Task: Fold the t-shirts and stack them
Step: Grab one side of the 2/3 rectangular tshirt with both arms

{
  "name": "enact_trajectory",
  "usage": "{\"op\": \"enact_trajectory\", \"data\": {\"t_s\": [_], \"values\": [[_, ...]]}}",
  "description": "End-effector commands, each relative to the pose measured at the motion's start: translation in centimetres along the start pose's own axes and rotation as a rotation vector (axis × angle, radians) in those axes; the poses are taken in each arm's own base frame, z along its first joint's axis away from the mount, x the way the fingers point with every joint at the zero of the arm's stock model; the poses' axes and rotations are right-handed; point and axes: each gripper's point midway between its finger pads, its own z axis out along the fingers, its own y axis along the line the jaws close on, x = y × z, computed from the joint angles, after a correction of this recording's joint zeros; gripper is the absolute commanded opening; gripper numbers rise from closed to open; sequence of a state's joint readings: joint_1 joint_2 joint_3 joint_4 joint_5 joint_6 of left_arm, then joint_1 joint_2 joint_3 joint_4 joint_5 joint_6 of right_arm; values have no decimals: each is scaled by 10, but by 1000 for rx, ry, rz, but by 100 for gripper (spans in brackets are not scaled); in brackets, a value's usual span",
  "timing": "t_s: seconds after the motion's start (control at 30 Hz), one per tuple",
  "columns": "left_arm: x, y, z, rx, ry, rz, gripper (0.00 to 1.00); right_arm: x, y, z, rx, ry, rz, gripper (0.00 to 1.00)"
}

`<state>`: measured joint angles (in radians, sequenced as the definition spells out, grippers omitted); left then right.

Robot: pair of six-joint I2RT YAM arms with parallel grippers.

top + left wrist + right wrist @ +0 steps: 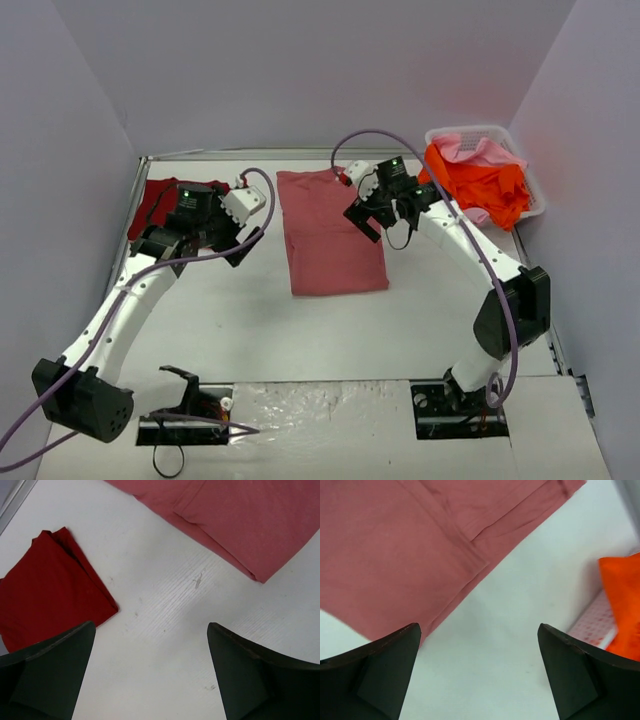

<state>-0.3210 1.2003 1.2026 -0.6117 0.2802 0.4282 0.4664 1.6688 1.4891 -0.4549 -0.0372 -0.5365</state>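
I need to next move my left gripper to the rose-red t-shirt's near corner point(294, 294) point(261, 580), on the side toward the dark crimson t-shirt, and close it there.
A muted rose-red t-shirt point(330, 232) lies folded into a long rectangle in the middle of the table, also in the left wrist view point(250, 520) and right wrist view point(395, 555). A dark crimson t-shirt point(160, 200) lies folded at the far left point(50, 590). Orange point(485, 180) and light pink point(470, 150) t-shirts fill the basket. My left gripper point(232, 240) hangs open over bare table between the two folded shirts point(150, 645). Just off the rose shirt's right edge, my right gripper point(372, 215) is open and holds nothing point(479, 645).
A white lattice basket point(535, 190) stands at the back right by the wall, its side showing in the right wrist view point(592, 625). Grey walls close in the table on three sides. Both arm bases sit at the near edge.
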Motion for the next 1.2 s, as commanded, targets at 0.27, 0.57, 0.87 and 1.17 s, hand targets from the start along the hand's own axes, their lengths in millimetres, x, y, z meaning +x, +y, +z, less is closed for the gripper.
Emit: {"op": "enact_trajectory", "data": {"t_s": [0.27,0.57,0.87,1.17], "values": [[20,13,-23,-51,-222,-309,94,99,39,-3,-200,82,340,100],[23,-7,-30,68,-274,-243,94,99,13,-23,-75,-2,350,100],[50,-22,1,25,-5,81,94,133,28,-27,-116,29,300,100],[43,-90,58,172,68,411,94,147,10,-29,-70,24,379,100]]}}
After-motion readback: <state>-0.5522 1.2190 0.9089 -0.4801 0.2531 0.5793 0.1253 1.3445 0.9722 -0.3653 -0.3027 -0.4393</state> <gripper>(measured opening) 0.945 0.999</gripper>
